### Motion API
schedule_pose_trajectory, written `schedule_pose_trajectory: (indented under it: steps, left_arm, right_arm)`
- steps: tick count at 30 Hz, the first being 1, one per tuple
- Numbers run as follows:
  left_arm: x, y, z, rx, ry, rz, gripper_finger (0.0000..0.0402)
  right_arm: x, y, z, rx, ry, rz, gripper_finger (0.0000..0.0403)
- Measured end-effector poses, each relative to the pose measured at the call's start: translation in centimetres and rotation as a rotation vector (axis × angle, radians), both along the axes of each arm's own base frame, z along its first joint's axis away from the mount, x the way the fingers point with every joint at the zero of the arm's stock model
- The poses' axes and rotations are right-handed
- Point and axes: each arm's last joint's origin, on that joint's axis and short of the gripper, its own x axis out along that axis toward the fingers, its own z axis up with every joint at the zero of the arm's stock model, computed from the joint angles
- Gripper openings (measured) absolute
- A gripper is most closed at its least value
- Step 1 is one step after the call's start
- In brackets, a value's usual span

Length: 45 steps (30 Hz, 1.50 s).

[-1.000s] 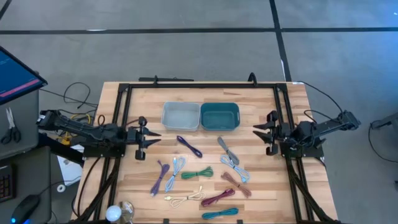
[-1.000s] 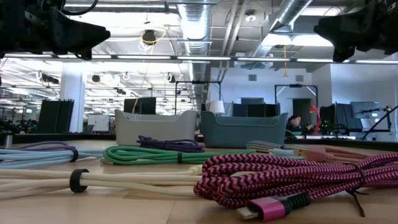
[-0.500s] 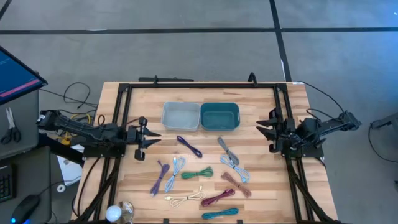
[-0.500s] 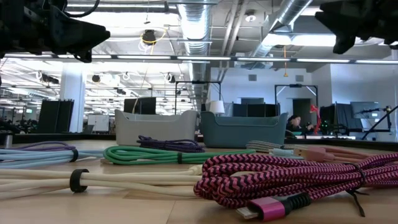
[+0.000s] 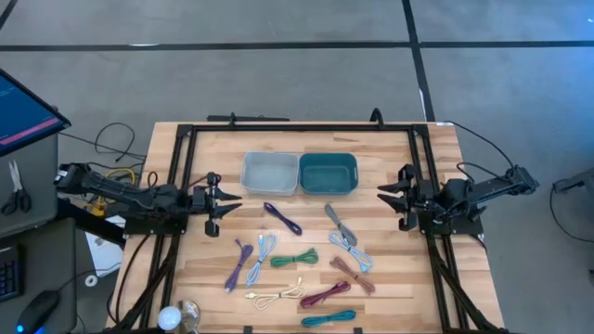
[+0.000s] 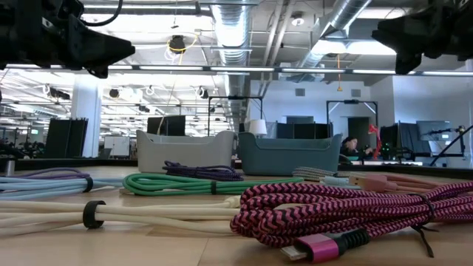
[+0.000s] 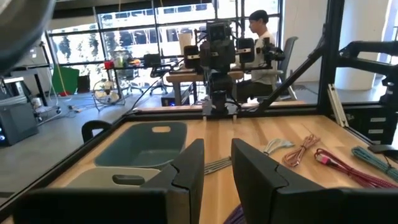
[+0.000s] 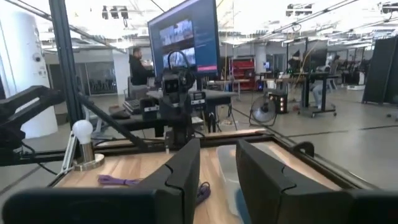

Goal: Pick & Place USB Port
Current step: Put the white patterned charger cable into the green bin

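Note:
Next, I need to move my right gripper to the middle of the grey cable (image 5: 342, 227), next to the light blue cable, and close it there.
Several bundled USB cables lie flat on the wooden table: purple (image 5: 283, 218), grey (image 5: 335, 220), green (image 5: 295, 258), cream (image 5: 277, 296), magenta (image 5: 325, 295) and teal (image 5: 329, 318) among them. Behind them stand a pale grey bin (image 5: 270, 173) and a teal bin (image 5: 328, 173), side by side. My left gripper (image 5: 232, 204) hovers level at the table's left side, open and empty (image 7: 217, 155). Opposite it at the right side, my right gripper (image 5: 382, 196) is also open and empty (image 8: 217, 155). Both hang high above the cables in the low view (image 6: 111, 52) (image 6: 403, 44).
A black frame (image 5: 297, 130) runs along the table's edges. A lamp bulb (image 5: 170, 319) stands at the near left corner. A monitor (image 5: 23, 111) and scissors (image 5: 14, 186) are off the table's left. A person (image 7: 258, 37) sits in the room beyond.
My left gripper has turned slightly about its own axis while staying in place. Neither gripper has opened or shut, and the cables lie as before.

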Motion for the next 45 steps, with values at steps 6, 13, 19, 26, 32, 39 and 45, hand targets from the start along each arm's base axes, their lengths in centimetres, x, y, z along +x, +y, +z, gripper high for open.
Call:
schedule_pose_trajectory:
  steps: [6, 13, 19, 26, 32, 39, 45]
  left_arm:
    - [-0.01, 0.0, 0.05, 0.068, 0.001, 0.017, 0.0081]
    - [-0.01, 0.01, 0.06, 0.069, 0.0, 0.017, 0.0081]
    - [-0.02, 0.01, 0.06, 0.069, -0.001, 0.017, 0.0081]
    - [-0.02, 0.01, 0.09, 0.068, -0.004, 0.017, 0.0081]
    - [-0.02, 0.01, 0.1, 0.071, -0.004, 0.018, 0.0081]
    - [-0.02, 0.0, 0.1, 0.071, -0.004, 0.017, 0.0081]
    - [-0.02, 0.0, 0.09, 0.071, -0.004, 0.017, 0.0081]
  right_arm:
    - [-0.06, -0.02, 0.28, 0.001, -0.023, -0.001, 0.0098]
    - [-0.05, -0.02, 0.27, -0.02, -0.019, -0.006, 0.0098]
    - [-0.05, -0.02, 0.28, 0.035, -0.026, 0.005, 0.0098]
    - [-0.05, -0.03, 0.3, 0.025, -0.025, 0.002, 0.0098]
    - [-0.06, -0.03, 0.32, 0.026, -0.028, 0.002, 0.0098]
    - [-0.09, -0.04, 0.46, 0.041, -0.043, 0.005, 0.0098]
    - [-0.23, -0.08, 1.01, 0.05, -0.1, 0.003, 0.0098]
